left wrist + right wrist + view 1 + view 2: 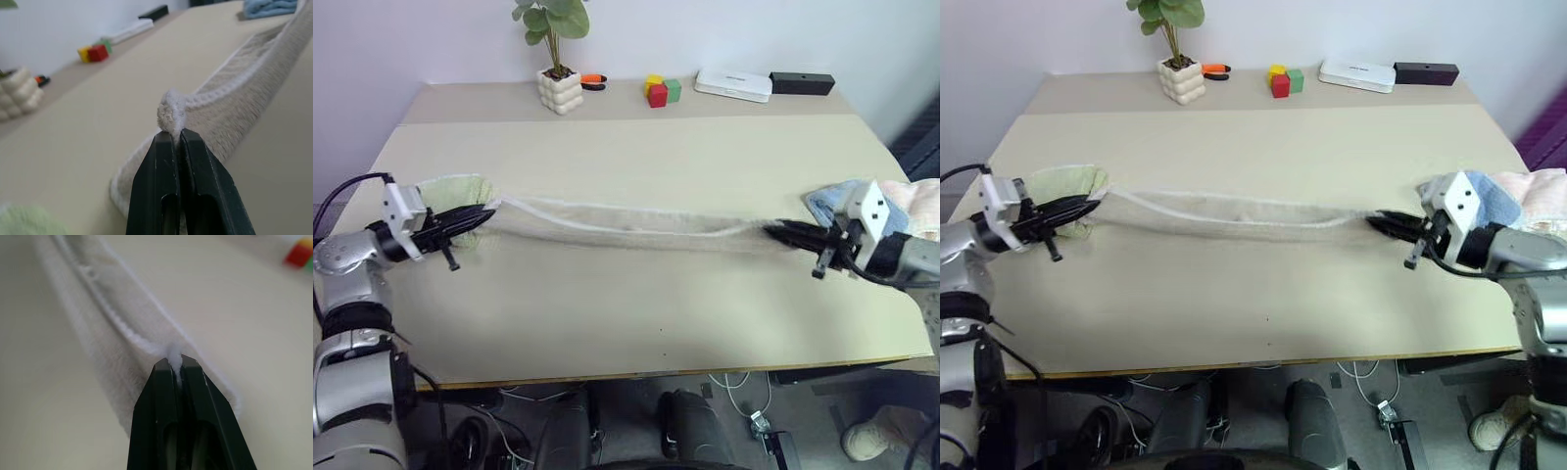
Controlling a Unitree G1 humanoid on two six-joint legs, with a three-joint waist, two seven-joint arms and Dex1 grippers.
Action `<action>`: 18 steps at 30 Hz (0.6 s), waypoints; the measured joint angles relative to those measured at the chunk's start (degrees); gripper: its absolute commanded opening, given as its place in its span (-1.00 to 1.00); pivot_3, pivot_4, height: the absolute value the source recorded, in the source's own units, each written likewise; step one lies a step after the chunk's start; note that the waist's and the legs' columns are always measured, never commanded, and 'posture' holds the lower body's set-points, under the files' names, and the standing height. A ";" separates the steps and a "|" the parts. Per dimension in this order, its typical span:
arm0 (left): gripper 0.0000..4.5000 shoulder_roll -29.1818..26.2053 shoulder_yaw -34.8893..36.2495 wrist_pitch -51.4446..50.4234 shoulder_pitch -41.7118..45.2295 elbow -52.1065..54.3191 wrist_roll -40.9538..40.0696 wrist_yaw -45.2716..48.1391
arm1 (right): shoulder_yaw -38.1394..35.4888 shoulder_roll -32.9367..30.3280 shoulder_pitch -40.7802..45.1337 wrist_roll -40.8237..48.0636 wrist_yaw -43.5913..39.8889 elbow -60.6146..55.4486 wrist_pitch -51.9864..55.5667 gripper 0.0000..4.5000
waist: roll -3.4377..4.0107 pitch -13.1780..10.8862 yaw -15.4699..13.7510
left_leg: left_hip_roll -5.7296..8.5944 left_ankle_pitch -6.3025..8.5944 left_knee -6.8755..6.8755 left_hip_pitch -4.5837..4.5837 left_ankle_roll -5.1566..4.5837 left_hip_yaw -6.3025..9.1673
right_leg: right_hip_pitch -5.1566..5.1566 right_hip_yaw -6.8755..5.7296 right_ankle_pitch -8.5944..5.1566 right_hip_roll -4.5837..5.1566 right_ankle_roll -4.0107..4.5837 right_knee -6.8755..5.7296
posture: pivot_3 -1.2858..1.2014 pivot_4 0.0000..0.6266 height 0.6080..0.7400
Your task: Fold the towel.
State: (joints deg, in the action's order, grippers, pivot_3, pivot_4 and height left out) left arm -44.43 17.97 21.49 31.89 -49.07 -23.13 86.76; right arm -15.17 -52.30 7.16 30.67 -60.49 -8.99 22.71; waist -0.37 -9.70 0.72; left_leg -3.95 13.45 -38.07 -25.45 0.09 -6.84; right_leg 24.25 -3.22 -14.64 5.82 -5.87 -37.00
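Observation:
My left gripper needs to let go of the beige towel's corner on the table (519,218) just beside the pale green towel.
The beige towel (626,229) with white corded edging hangs stretched in a long sagging band across the middle of the table. My left gripper (492,211) is shut on its left corner, and the corded corner (171,111) bulges just past the fingertips. At the other end my right gripper (770,229) is shut on the right corner, with a white tuft (175,352) pinched between the black fingers (164,396). The towel's middle rests on or just above the tabletop.
A pale green towel (458,188) lies under my left gripper, a light blue towel (832,200) and a pink cloth (918,204) by my right. Along the far edge stand a potted plant (559,86), coloured blocks (660,91), a white box (732,85) and a black box (802,83).

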 measured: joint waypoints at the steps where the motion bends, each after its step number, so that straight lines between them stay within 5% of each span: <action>1: -1.00 -0.19 0.46 -2.04 -2.48 2.57 -1.01 0.52 | -0.35 0.00 -1.15 0.12 -0.41 -0.30 0.31 -0.98 | 0.00 0.00 -0.01 | 0.02 0.01 -0.01 0.00 -0.01 -0.01 | 0.00 0.00 0.00 0.02 0.00 -0.01 | 0.03 -0.52 0.92; 7: -1.00 0.08 1.64 -9.42 -7.43 12.30 -4.42 -2.65 | -1.07 0.48 0.02 -0.81 0.65 -0.12 -0.16 -0.98 | -0.07 0.03 -0.62 | 0.05 0.01 -0.09 0.01 -0.01 0.09 | -0.05 -0.05 0.00 0.04 0.01 -0.08 | 0.03 -0.52 0.92; 18: -1.00 5.44 1.44 -6.21 1.12 6.39 -1.82 -15.40 | 4.16 6.35 9.06 -9.38 7.11 9.64 -7.76 -0.98 | -0.09 0.03 -1.15 | 0.08 0.00 -0.08 0.00 -0.01 0.01 | -0.03 -0.06 0.00 0.02 -0.02 -0.09 | 0.03 -0.52 0.92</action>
State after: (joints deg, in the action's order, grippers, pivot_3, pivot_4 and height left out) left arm -39.00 19.41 15.27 33.01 -42.67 -24.95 71.36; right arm -11.02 -45.95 16.22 21.29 -53.38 0.66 14.95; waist -0.47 -9.67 -0.44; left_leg -3.87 13.44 -38.15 -25.45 0.09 -6.83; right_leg 24.22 -3.28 -14.64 5.84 -5.89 -37.09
